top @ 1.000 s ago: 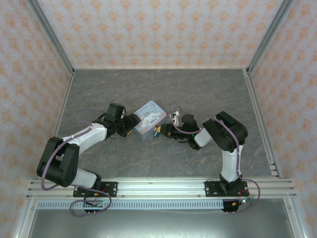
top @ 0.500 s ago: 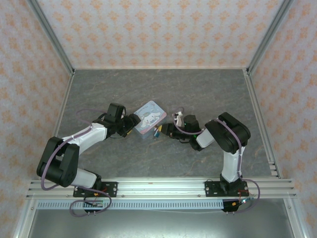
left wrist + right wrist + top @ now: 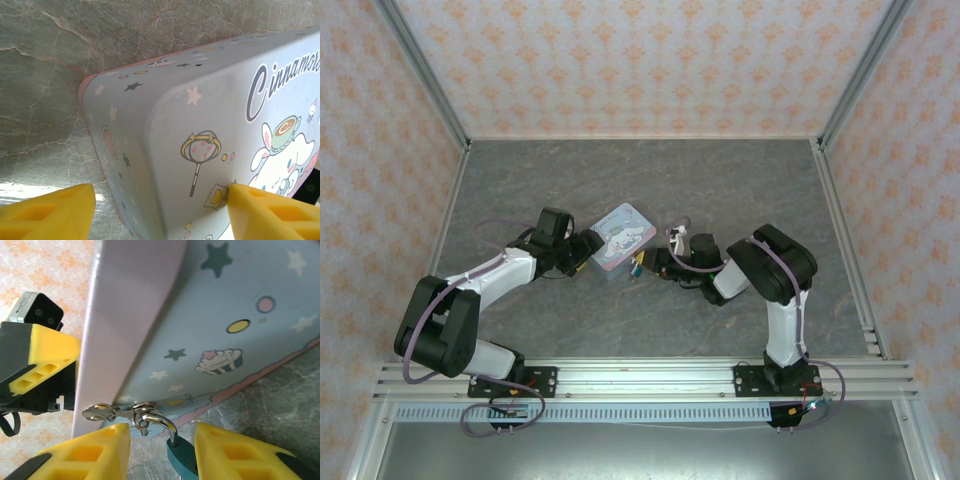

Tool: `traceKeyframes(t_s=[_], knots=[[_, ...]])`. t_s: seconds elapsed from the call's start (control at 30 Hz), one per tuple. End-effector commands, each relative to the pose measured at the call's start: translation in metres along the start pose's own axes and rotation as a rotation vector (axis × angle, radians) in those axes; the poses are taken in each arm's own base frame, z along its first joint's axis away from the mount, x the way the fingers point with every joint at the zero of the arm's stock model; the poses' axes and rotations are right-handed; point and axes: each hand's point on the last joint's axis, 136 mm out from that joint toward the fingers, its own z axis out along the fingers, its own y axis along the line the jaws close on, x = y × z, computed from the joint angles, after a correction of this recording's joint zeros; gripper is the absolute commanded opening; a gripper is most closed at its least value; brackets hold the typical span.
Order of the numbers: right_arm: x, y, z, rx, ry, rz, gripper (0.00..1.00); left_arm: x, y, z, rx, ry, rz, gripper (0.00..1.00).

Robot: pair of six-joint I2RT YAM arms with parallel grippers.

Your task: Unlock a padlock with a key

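The padlock's open shackle is still hooked through the tin's ring, so my right gripper should take hold of the shackle and pull it clear of the tin.
The dark teal padlock [image 3: 181,461] hangs by its silver shackle [image 3: 161,421] from a ring at the edge of the pale blue cartoon tin [image 3: 623,236]. My right gripper [image 3: 160,432] is open, its yellow fingers on either side of the padlock body. A small flat silvery piece [image 3: 99,412] sticks out from that ring; I cannot tell whether it is the key. My left gripper [image 3: 162,200] is open astride the tin's [image 3: 200,125] near corner. Its right finger [image 3: 270,210] touches the lid and its left finger [image 3: 50,212] stands off the side wall.
The tin stands mid-table on the grey stone-patterned floor [image 3: 720,180], between both grippers. Patterned walls and aluminium posts [image 3: 845,90] close in the back and sides. Open floor lies behind the tin and to the far right.
The right arm's wrist drifted a little to the right and then came back toward the tin. The left arm and the tin have not moved.
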Motion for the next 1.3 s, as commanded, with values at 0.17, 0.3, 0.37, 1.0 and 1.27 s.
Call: traceKeyframes(t_s=[0.17,0.3,0.37,1.0,1.27], knots=[[0.001,0.008,0.010,-0.059,-0.005,-0.013,0.40,0.012,0.034,0.004,-0.143,0.038,-0.022,0.70],[0.002,0.013,0.013,-0.078,0.011,-0.022,0.40,0.012,0.034,0.005,-0.145,0.038,-0.024,0.70],[0.003,0.017,0.014,-0.090,0.013,-0.028,0.39,0.012,0.034,0.005,-0.143,0.037,-0.023,0.70],[0.006,0.016,0.002,-0.050,0.010,-0.047,0.12,0.012,0.035,0.004,-0.148,0.037,-0.022,0.70],[0.007,0.016,-0.002,-0.044,0.009,-0.047,0.05,0.011,0.035,0.003,-0.147,0.034,-0.022,0.69]])
